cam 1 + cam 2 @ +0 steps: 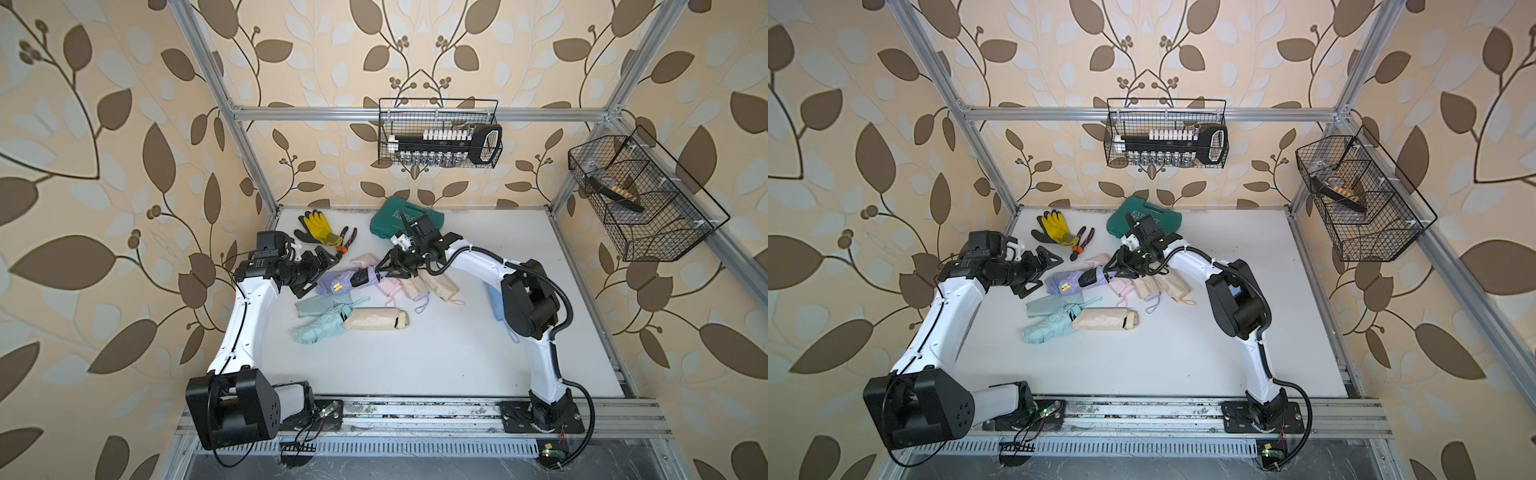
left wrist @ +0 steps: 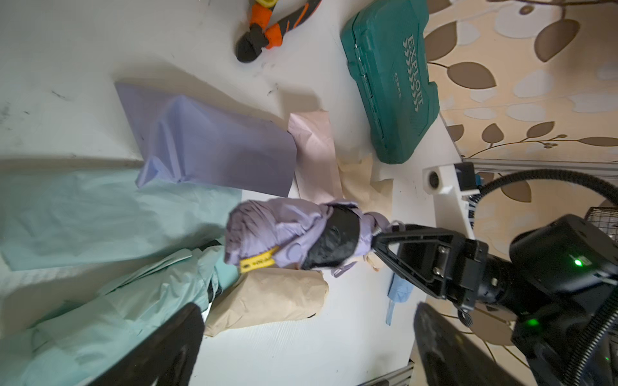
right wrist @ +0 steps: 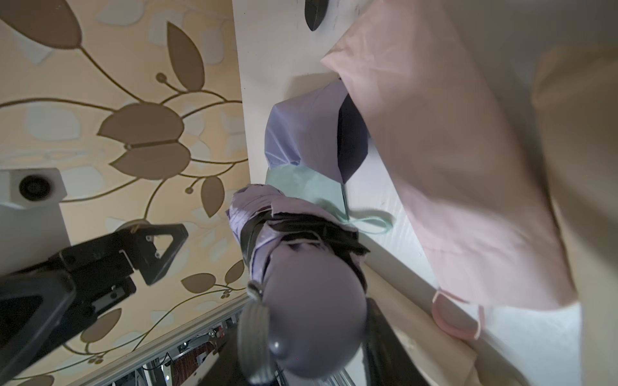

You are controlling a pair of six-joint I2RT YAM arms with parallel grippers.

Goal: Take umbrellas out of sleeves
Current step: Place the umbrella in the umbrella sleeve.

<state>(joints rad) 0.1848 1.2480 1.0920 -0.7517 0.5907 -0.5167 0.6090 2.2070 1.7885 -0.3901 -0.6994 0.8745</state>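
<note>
The robot's right gripper needs to set the lilac umbrella down on the limp lilac sleeve (image 1: 339, 278) (image 3: 311, 133) next to the mint sleeve.
My right gripper (image 1: 380, 270) is shut on the stubby handle of the lilac umbrella (image 1: 358, 277), holding it level just above the table; the handle fills the space between the jaws in the right wrist view (image 3: 307, 334). The limp lilac sleeve (image 2: 207, 143) lies flat on the table, free of the umbrella. My left gripper (image 1: 321, 274) stands open beside the umbrella's free end, with nothing between its fingers (image 2: 167, 351). Below them lie a mint umbrella (image 1: 320, 326), a mint sleeve (image 1: 318, 303) and a cream umbrella (image 1: 374, 319). Pink (image 1: 390, 286) and cream (image 1: 436, 284) ones lie under the right wrist.
A green plastic case (image 1: 399, 220), yellow-black gloves (image 1: 318, 226) and orange pliers (image 1: 347, 241) lie at the back of the white table (image 1: 415, 365). A blue sleeve (image 1: 494, 303) shows behind the right arm. Wire baskets (image 1: 438, 133) hang on the back and right walls.
</note>
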